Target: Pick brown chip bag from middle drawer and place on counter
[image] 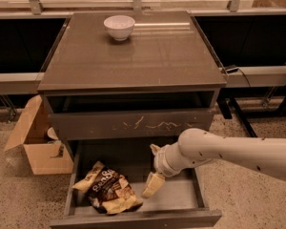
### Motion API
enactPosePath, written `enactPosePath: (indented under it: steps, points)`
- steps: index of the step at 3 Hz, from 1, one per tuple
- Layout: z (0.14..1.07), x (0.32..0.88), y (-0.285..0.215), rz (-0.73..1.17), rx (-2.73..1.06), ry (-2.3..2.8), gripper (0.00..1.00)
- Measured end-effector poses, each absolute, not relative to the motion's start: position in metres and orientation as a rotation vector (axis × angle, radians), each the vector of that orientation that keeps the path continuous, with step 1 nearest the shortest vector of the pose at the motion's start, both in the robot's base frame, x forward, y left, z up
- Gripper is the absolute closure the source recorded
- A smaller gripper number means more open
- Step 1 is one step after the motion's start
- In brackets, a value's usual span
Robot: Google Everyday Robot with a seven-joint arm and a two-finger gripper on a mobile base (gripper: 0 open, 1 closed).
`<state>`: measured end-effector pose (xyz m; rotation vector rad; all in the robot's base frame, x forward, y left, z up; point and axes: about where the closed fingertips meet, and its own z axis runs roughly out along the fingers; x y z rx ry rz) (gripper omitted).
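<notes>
My gripper will grip the brown chip bag at the middle of the long side (122, 184), the side that faces my gripper's open fingers.
The brown chip bag (107, 190) lies crumpled on the left side of the open middle drawer (181, 198), the lowest one pulled out. My gripper (151, 168) hangs inside the drawer, just right of the bag, not touching it. Its two pale fingers (152, 185) are spread open and hold nothing. The white arm reaches in from the right. The counter (148, 61) is the glossy top of the grey cabinet above.
A white bowl (119, 26) stands at the back of the counter. The drawer above, with pale scratches on its front (133, 124), overhangs the back of the open drawer. An open cardboard box (38, 144) sits on the floor to the left.
</notes>
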<state>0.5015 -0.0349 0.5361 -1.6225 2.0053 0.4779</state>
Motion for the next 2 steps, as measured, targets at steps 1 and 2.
enactPosePath:
  steps: [1, 2]
  points:
    - [0.5187, 0.5227, -0.0140, 0.503, -1.552, 2.035, 0.00]
    - [0.5187, 0.5227, -0.0140, 0.503, -1.552, 2.035, 0.00]
